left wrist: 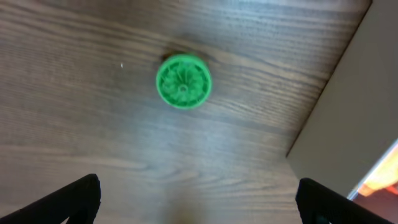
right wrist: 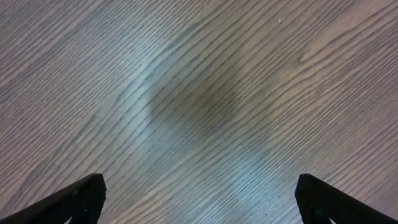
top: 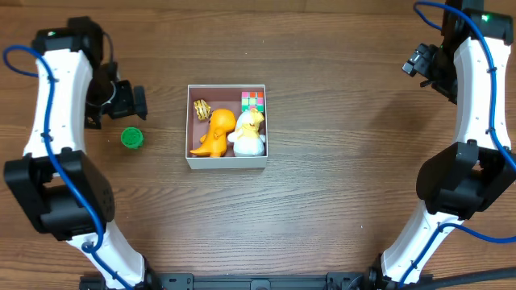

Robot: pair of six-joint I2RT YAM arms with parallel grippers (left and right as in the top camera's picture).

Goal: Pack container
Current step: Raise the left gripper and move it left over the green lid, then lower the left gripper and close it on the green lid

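I will next move my left gripper to the green round toy beside the container and close it on the toy's outer sides [top: 132,138] [left wrist: 183,81].
The container [top: 227,163], a square white-walled box with a pinkish-brown floor, sits at the table's middle. It holds an orange dinosaur toy [top: 214,134], a white and yellow figure [top: 249,134], a colour cube [top: 252,100] and a small gold piece [top: 201,108]. A green round toy [top: 131,138] lies on the table left of it, also in the left wrist view [left wrist: 183,81]. My left gripper [top: 129,101] [left wrist: 199,202] is open and empty, hovering just beyond the green toy. My right gripper [top: 421,63] [right wrist: 199,202] is open and empty over bare wood at the far right.
The container's white outer wall [left wrist: 354,118] fills the right side of the left wrist view. The table is dark wood grain.
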